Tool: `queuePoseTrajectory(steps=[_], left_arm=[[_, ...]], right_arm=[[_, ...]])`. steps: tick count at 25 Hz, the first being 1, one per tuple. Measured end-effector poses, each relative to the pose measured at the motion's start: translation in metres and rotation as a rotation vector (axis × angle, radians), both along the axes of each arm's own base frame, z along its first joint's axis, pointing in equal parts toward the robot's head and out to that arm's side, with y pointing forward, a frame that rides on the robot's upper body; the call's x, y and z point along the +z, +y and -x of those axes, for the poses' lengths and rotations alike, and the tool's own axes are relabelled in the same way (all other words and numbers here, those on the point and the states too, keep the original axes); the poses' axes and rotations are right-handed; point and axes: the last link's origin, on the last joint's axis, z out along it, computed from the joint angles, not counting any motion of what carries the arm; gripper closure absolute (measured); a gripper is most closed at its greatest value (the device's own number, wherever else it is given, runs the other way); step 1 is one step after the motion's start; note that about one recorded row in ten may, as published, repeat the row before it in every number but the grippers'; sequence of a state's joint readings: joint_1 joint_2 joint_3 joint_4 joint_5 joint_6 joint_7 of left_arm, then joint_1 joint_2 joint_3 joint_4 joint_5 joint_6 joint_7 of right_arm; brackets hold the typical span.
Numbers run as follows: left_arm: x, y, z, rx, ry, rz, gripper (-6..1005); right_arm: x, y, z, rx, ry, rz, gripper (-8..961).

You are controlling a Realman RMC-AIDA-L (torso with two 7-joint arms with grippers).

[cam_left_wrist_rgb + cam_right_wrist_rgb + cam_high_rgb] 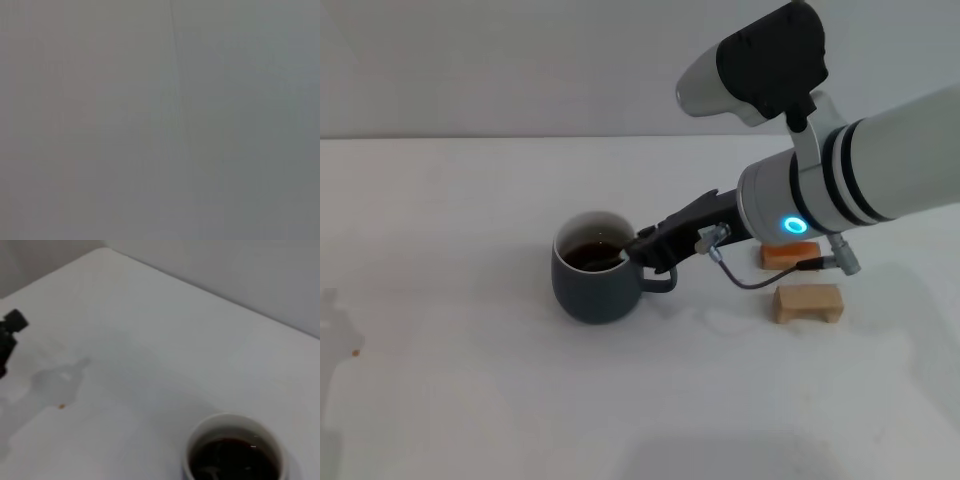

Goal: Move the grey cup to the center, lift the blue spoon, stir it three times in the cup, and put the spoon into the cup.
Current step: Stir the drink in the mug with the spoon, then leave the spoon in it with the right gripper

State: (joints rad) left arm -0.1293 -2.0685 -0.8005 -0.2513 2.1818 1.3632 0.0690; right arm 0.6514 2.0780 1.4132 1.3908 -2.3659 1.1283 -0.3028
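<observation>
My right gripper has the blue spoon to put in the grey cup. It will let go of the spoon inside the cup, leaning on the cup's rim point(616, 251) by the cup's handle.
The grey cup point(592, 285) stands on the white table left of the middle, handle toward the right, with dark brown liquid point(594, 255) inside. From the right, my right gripper point(642, 246) reaches down to the cup's rim just above the handle. The right wrist view looks down on the cup point(235, 422) and its liquid point(232, 460). A pale curved glint shows in the liquid, and I cannot tell whether it is the blue spoon. No spoon shows clearly anywhere. The left wrist view is a blank grey surface.
Two small wooden blocks lie right of the cup: an orange one point(786, 254) partly behind the right arm and a pale one point(808, 302) nearer the front. A small brown speck point(357, 352) lies far left. A black part point(11, 325) shows at the right wrist view's edge.
</observation>
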Motion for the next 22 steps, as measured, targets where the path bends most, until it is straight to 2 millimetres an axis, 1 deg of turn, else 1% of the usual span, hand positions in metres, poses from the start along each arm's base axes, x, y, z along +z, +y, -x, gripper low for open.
queuePoseTrajectory(steps=[7, 16, 22], left_arm=[[0.000, 0.000, -0.001, -0.006, -0.003, -0.002, 1001], [0.001, 0.000, -0.001, -0.009, 0.000, -0.005, 1000], [0.002, 0.000, 0.000, -0.008, 0.005, -0.004, 1000]], right_arm=[[-0.011, -0.006, 0.006, 0.025, 0.014, 0.022, 792], [-0.016, 0.008, 0.013, 0.051, 0.063, -0.042, 792], [-0.021, 0.008, 0.014, 0.041, 0.087, -0.019, 792]])
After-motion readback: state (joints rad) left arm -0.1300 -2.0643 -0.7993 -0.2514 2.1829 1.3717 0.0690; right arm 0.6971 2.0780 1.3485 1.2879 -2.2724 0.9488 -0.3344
